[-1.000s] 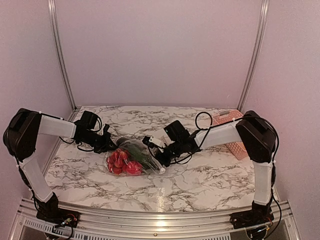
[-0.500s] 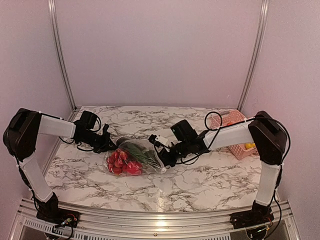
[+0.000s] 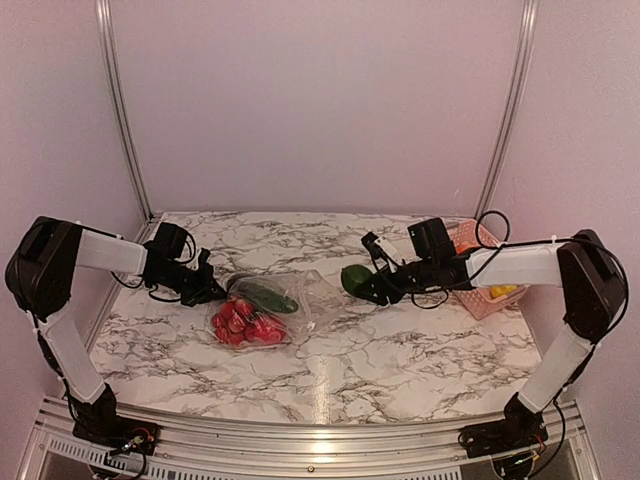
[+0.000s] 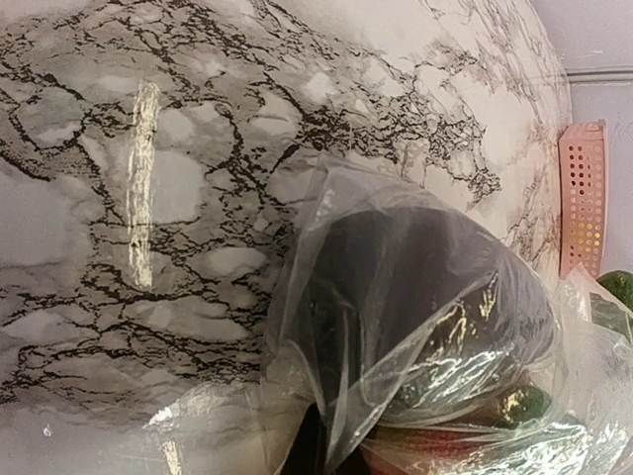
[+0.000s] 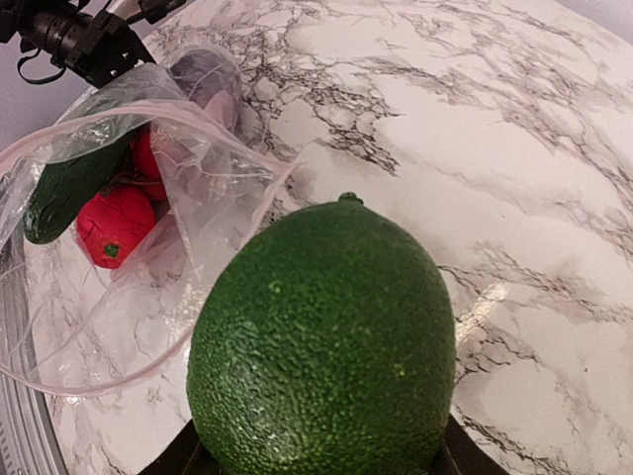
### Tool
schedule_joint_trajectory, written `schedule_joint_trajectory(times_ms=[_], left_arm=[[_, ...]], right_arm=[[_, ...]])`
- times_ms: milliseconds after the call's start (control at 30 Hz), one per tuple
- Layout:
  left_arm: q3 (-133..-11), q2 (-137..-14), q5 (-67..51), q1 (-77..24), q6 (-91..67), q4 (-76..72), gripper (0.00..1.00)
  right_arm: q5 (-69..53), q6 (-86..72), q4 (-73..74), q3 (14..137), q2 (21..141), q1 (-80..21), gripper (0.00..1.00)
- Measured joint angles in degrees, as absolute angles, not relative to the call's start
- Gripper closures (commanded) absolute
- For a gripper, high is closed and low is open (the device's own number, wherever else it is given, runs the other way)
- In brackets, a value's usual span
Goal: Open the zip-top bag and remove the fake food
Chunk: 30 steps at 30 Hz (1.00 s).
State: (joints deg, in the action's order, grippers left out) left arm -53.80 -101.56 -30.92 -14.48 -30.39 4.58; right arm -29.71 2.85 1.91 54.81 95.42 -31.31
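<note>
The bumpy green avocado will go into the pink basket (image 3: 490, 266), where my right gripper needs to let go of it just behind the yellow piece.
The clear zip-top bag (image 3: 262, 312) lies left of centre on the marble table, mouth open toward the right. Inside it are red tomatoes and strawberries (image 3: 240, 322), a dark green cucumber (image 3: 267, 296) and a dark purple piece (image 4: 425, 287). My left gripper (image 3: 207, 291) is shut on the bag's left end (image 4: 326, 416). My right gripper (image 3: 368, 284) is shut on a bumpy green avocado (image 5: 321, 356), held above the table right of the bag. The bag's open mouth (image 5: 213, 163) and a tomato (image 5: 111, 224) show in the right wrist view.
A pink perforated basket (image 3: 478, 262) stands at the back right behind my right arm, with a yellow piece (image 3: 502, 291) in it. Its edge also shows in the left wrist view (image 4: 584, 193). Metal frame posts stand at the back corners.
My right gripper has pulled out of the bag with the avocado and moved right and up, toward the basket. The bag has flattened. The left gripper keeps its hold.
</note>
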Motion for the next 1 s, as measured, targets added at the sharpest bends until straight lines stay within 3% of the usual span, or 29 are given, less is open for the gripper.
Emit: schedule_joint_trajectory(times_ms=[367, 800, 1000], left_arm=[[-53.8, -102.3, -31.0, -14.3, -30.4, 4.6, 1.00], [-54.4, -103.3, -31.5, -14.2, -30.4, 4.6, 1.00], [-54.4, -103.3, -31.5, -14.2, -30.4, 4.5, 1.00]], right_arm=[[-27.4, -0.9, 2.2, 56.7, 89.8, -13.8, 0.65], [-6.4, -1.5, 3.0, 63.9, 96.7, 3.0, 0.61], [2.9, 0.7, 4.1, 63.9, 101.1, 5.1, 0.35]])
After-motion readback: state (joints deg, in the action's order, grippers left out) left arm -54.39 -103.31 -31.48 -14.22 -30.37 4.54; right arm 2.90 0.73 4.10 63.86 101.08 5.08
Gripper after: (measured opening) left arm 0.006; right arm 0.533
